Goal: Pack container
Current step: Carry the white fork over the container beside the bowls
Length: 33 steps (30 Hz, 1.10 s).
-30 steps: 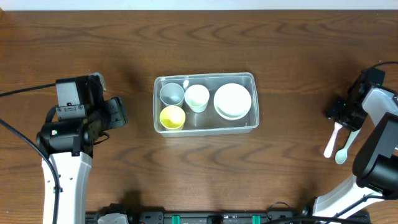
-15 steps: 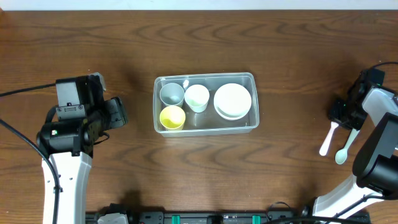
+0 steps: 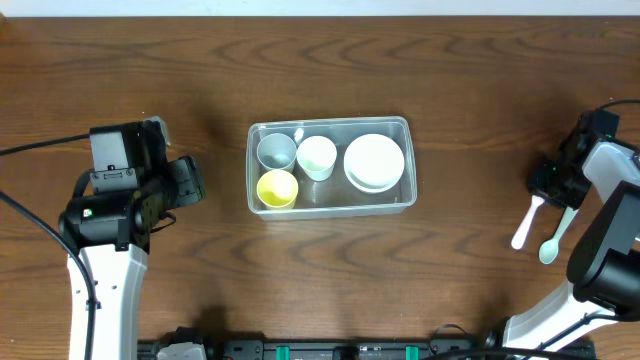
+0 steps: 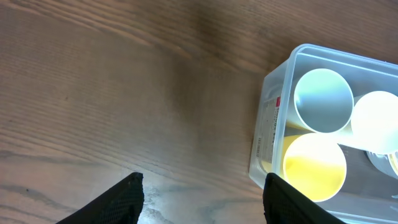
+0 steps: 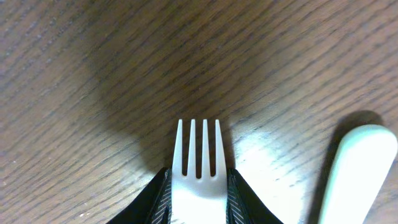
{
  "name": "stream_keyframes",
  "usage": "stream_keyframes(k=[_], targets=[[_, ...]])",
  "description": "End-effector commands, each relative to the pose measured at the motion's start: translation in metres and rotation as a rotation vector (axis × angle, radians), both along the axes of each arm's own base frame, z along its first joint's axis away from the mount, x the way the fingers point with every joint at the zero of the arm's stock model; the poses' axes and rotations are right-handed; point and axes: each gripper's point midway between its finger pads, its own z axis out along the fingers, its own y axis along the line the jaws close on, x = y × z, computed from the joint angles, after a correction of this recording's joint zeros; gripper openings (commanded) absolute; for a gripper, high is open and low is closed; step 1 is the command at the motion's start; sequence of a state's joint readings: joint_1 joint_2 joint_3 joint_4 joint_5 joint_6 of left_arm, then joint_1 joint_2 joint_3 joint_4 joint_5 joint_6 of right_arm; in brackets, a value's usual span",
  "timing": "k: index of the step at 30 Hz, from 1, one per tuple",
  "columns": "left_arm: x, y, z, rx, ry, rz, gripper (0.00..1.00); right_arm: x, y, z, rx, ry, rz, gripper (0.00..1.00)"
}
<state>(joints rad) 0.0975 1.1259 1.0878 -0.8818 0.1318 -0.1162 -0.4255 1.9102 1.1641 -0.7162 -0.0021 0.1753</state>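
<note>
I need to release the white fork, now held beside a pale green spoon, from my right gripper across the stacked white bowls [image 3: 358, 173], so that its tines lie beside the white cup.
The clear plastic container [image 3: 330, 204] sits mid-table, holding a grey cup [image 3: 276, 151], a yellow cup [image 3: 277, 188], a white cup [image 3: 317, 156] and stacked white bowls [image 3: 374, 162]. Its left end shows in the left wrist view [image 4: 268, 134]. My left gripper [image 3: 190, 182] is open and empty over bare wood, left of the container. My right gripper [image 3: 542, 186] at the far right is shut on a white fork [image 5: 198, 163], its tines pointing ahead; the fork's handle [image 3: 523, 228] lies on the table. A pale green spoon [image 3: 555, 238] lies beside it.
The pale green spoon also shows at the right edge of the right wrist view [image 5: 351, 177]. Cables run near the table's left edge and the far right. Dark wood surrounds the container on all sides.
The white fork's handle has swung slightly left at the right gripper. The left arm has not moved.
</note>
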Motion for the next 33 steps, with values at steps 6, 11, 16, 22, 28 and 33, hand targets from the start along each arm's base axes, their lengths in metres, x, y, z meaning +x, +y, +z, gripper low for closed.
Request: stream_keyframes(k=[6, 11, 16, 22, 28, 33], targets=[[0.001, 0.0, -0.001, -0.009, 0.002, 0.004, 0.62, 0.041, 0.044, 0.054, 0.131, -0.214, 0.136, 0.01], [0.001, 0.0, -0.001, -0.009, 0.002, 0.004, 0.62, 0.077, 0.082, 0.145, 0.025, -0.443, 0.366, 0.01], [0.001, 0.0, -0.001, -0.009, 0.002, 0.004, 0.62, 0.091, 0.168, 0.228, -0.071, -0.652, 0.738, 0.01], [0.001, 0.0, -0.001, -0.009, 0.003, 0.004, 0.62, 0.066, 0.293, 0.242, -0.105, -0.725, 1.27, 0.01], [0.001, 0.0, -0.001, -0.009, 0.003, 0.004, 0.62, 0.033, 0.37, 0.223, -0.105, -0.718, 1.637, 0.01], [0.001, 0.0, -0.001, -0.009, 0.002, 0.004, 0.62, 0.011, 0.404, 0.199, -0.09, -0.669, 1.83, 0.01]])
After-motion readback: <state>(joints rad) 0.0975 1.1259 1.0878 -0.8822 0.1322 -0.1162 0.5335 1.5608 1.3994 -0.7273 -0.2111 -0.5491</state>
